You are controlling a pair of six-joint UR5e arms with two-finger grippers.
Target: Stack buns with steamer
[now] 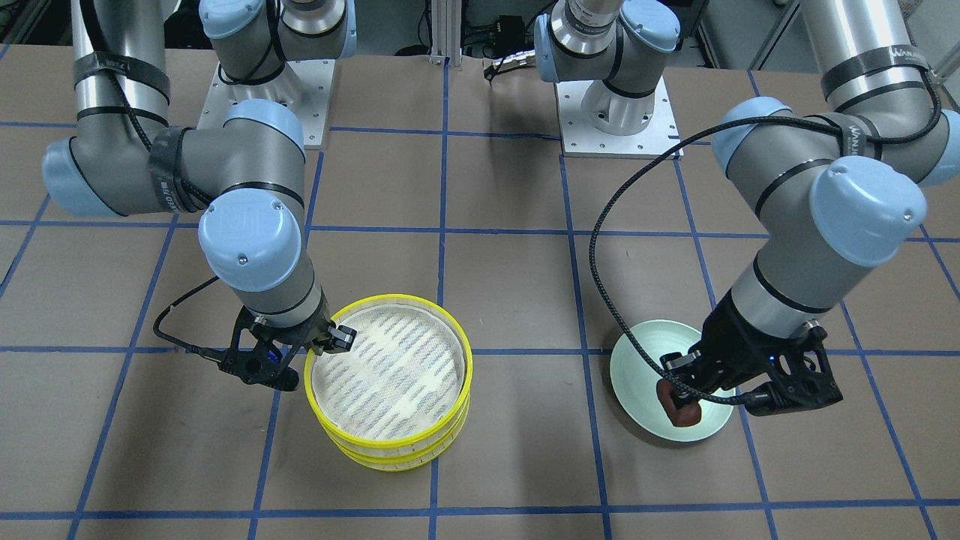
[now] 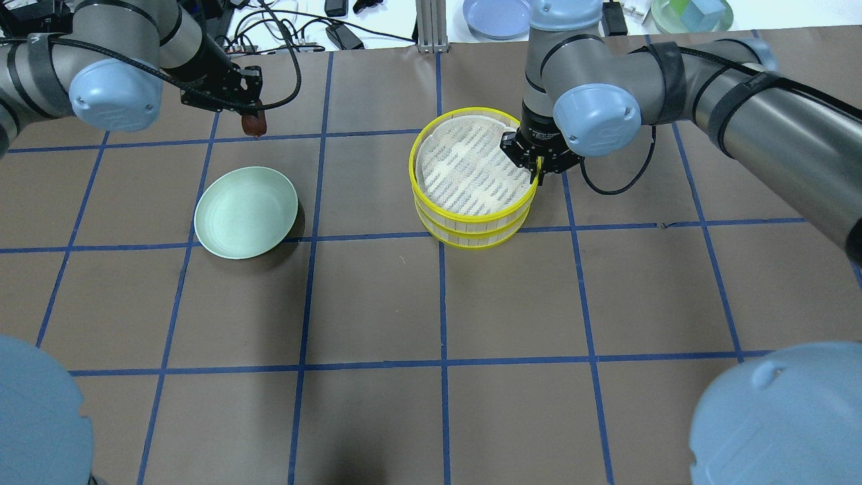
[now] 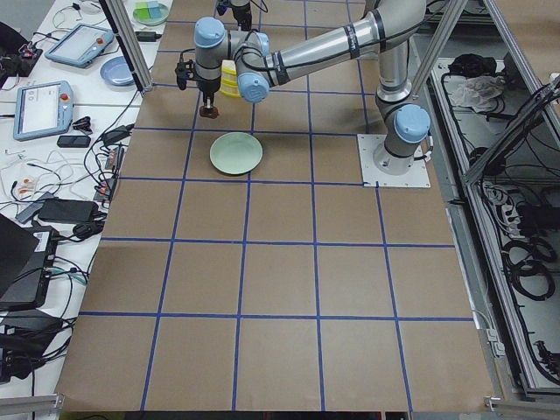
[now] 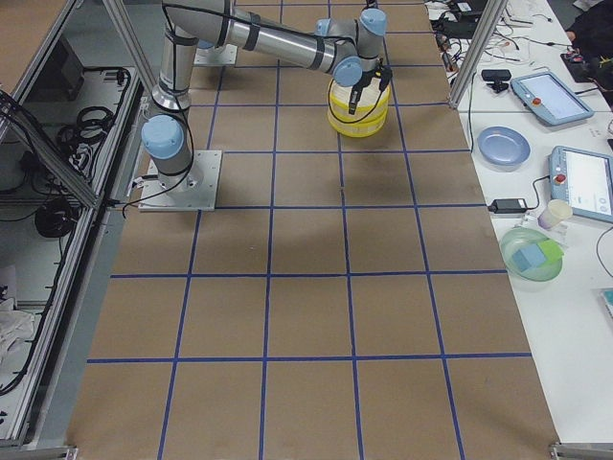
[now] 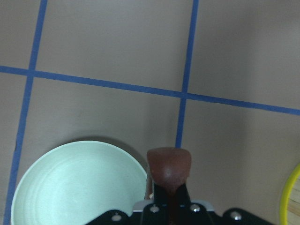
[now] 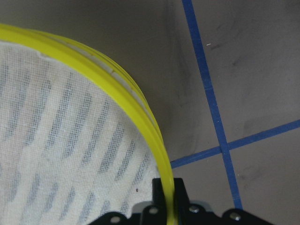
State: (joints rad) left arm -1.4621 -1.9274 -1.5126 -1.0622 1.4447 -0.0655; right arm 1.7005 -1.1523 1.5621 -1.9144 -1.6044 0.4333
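Note:
Next, my left gripper releases the dark reddish-brown bun on the white mesh of the top level, plate side of its middle [image 1: 415,370].
Two yellow-rimmed steamer tiers with white mesh bottoms sit stacked, the top tier [image 2: 471,168] on the lower tier [image 2: 475,232]. My right gripper [image 2: 535,172] is shut on the top tier's yellow rim [image 6: 154,136]; it also shows in the front view [image 1: 330,341]. My left gripper [image 2: 252,116] is shut on the dark reddish-brown bun [image 2: 254,126] and holds it in the air beside the far edge of the pale green plate [image 2: 246,212]. The bun also shows in the front view [image 1: 681,411] and the left wrist view [image 5: 168,166]. The cream-white bun is hidden.
The plate's bowl [image 5: 79,183] holds nothing. A blue plate [image 2: 496,13], a green bowl with a blue cube [image 2: 690,13] and cables lie on the side table beyond the far edge. The arm bases [image 1: 619,120] stand at the robot's side.

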